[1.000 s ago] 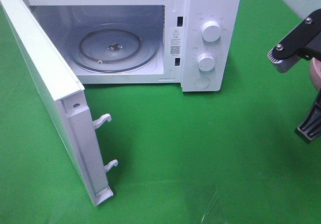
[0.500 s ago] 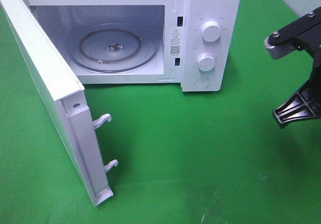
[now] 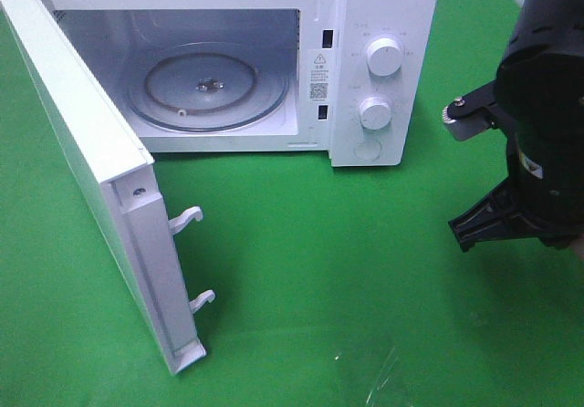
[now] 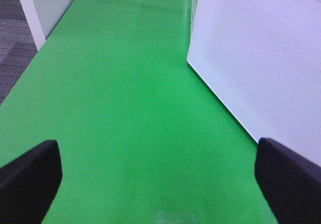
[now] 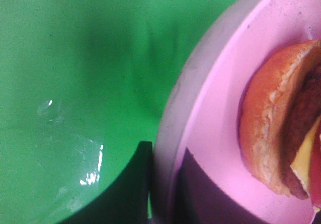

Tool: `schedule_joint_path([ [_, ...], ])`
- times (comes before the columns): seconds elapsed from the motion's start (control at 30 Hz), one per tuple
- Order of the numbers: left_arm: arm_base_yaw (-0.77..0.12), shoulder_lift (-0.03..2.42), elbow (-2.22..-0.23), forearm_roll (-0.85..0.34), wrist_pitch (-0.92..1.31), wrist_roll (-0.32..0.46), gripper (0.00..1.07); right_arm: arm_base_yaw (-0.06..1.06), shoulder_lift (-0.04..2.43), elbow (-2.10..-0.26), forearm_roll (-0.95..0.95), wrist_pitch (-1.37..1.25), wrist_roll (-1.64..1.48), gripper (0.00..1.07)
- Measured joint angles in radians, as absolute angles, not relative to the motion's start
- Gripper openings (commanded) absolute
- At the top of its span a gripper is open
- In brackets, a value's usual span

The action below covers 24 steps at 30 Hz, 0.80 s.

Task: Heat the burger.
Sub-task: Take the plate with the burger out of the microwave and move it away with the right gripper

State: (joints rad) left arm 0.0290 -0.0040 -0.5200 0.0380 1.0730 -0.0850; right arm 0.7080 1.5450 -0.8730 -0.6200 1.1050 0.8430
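My right gripper has the pink plate with the burger. It will set it down on the green cloth diagonally out from the microwave's knobs (image 3: 555, 301).
In the right wrist view the burger (image 5: 278, 133), with a golden-brown bun, dark patty and yellow cheese, lies on a pink plate (image 5: 220, 98). My right gripper (image 5: 163, 194) is shut on the plate's rim, one dark finger under the edge and one on top. In the exterior high view the right arm (image 3: 538, 106) hangs at the right edge, beside the microwave (image 3: 383, 5); the burger is hidden there. The microwave's door (image 3: 91, 161) stands wide open, with the glass turntable (image 3: 210, 88) bare. My left gripper (image 4: 155, 184) is open over the green cloth, beside the door's outer face (image 4: 261, 58).
Two white knobs (image 3: 379, 83) sit on the microwave's right panel. Door latches (image 3: 192, 261) stick out from the open door's edge. Green cloth (image 3: 347, 270) covers the table in front of the microwave. The table's edge and grey floor (image 4: 15, 43) show in the left wrist view.
The right arm has swung in from the right edge, leftward and lower, and now fills more of the exterior high view. The microwave and its door have not moved.
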Motion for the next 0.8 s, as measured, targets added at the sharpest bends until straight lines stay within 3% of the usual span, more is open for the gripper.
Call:
schedule_joint_path([
  [0.8,0.029,-0.004,-0.520,0.038,1.073,-0.085,0.96,0.708,1.742,-0.875,-0.628,0.950,0.998,0.00],
])
